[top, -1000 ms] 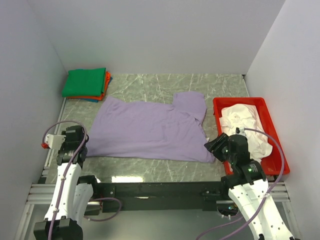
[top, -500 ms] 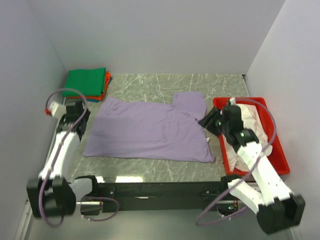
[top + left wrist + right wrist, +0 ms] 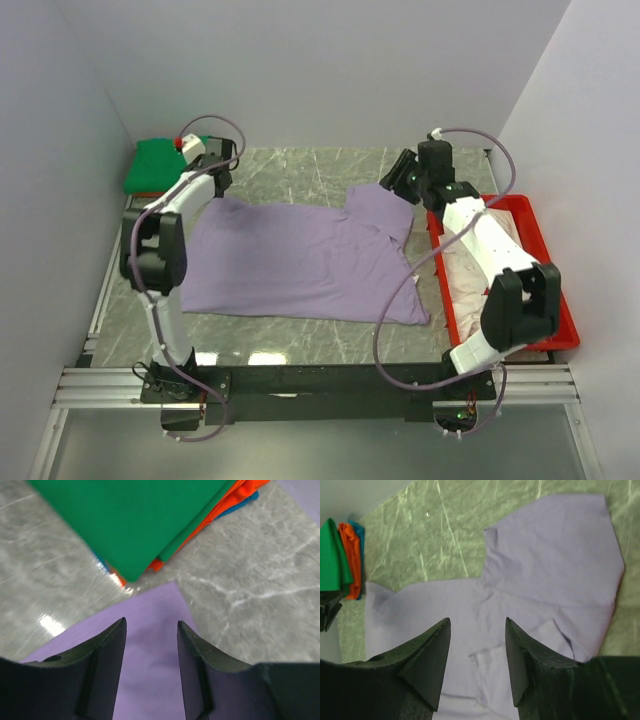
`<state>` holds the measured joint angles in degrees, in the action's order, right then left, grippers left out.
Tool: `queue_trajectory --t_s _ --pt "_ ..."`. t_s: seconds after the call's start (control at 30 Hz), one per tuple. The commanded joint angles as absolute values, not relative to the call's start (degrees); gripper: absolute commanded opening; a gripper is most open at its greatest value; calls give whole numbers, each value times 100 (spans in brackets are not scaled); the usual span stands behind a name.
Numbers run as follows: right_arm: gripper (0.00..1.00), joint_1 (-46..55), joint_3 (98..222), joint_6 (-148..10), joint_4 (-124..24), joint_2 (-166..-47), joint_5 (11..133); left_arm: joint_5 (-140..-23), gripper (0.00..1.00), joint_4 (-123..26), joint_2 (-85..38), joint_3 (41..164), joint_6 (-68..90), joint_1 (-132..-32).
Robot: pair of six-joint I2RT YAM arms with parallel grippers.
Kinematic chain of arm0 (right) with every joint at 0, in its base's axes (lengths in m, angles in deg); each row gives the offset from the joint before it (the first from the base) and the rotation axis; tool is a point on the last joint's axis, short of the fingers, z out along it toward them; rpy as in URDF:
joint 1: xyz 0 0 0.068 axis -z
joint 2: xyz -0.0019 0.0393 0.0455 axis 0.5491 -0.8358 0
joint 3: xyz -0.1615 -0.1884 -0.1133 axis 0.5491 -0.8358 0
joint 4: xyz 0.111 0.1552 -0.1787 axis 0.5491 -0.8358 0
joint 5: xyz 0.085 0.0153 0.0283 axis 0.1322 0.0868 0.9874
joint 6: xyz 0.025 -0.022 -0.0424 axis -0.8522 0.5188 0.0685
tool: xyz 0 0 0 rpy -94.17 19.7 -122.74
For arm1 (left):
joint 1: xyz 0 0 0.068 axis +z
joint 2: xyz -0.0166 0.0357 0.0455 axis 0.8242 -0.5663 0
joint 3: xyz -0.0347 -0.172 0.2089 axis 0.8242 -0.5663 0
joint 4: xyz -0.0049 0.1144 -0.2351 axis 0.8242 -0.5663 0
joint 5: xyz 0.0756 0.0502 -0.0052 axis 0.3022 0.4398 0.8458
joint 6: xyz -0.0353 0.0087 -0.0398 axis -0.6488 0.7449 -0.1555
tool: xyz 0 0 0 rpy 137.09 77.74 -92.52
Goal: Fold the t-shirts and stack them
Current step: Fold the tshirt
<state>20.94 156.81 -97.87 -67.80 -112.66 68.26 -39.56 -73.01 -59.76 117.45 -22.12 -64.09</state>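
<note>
My right gripper is to move down next to the lavender t-shirt's far sleeve and close on the sleeve's corner (image 3: 403, 192) (image 3: 600, 500) nearest the red tray.
A lavender t-shirt (image 3: 300, 255) lies spread flat on the marble table. My left gripper (image 3: 220, 180) is open and empty over the shirt's far left corner (image 3: 150, 630), next to a folded stack with a green shirt (image 3: 160, 165) on top. In the left wrist view the green shirt (image 3: 140, 520) lies over orange-red (image 3: 220, 510) and blue (image 3: 248, 496) ones. My right gripper (image 3: 395, 187) is open and empty above the shirt's far right sleeve (image 3: 550, 555). A pale pinkish-white shirt (image 3: 480, 260) lies crumpled in the red tray.
The red plastic tray (image 3: 478, 200) stands along the right side of the table. White walls close in the left, back and right. The folded stack sits in the far left corner, also seen in the right wrist view (image 3: 335, 555).
Both arms have swung from the near edge out to the far side of the table: the left to the shirt's far left corner, the right to its far right sleeve. The shirt has not moved.
</note>
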Motion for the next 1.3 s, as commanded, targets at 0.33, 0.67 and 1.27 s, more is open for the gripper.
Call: queue_trajectory --t_s 0.33,0.67,1.27 --pt "52 2398 16762 -9192 -6534 -12605 7164 -3219 50 -8004 -8101 14057 -2063 -6588" --pt "51 2574 16771 -9218 -6542 -12982 7341 -3245 41 -8224 -8426 14075 -2433 -6596" --pt "50 2715 17904 -8964 -7298 -14161 6963 -3377 13 -8066 -7882 13750 -2503 -6280"
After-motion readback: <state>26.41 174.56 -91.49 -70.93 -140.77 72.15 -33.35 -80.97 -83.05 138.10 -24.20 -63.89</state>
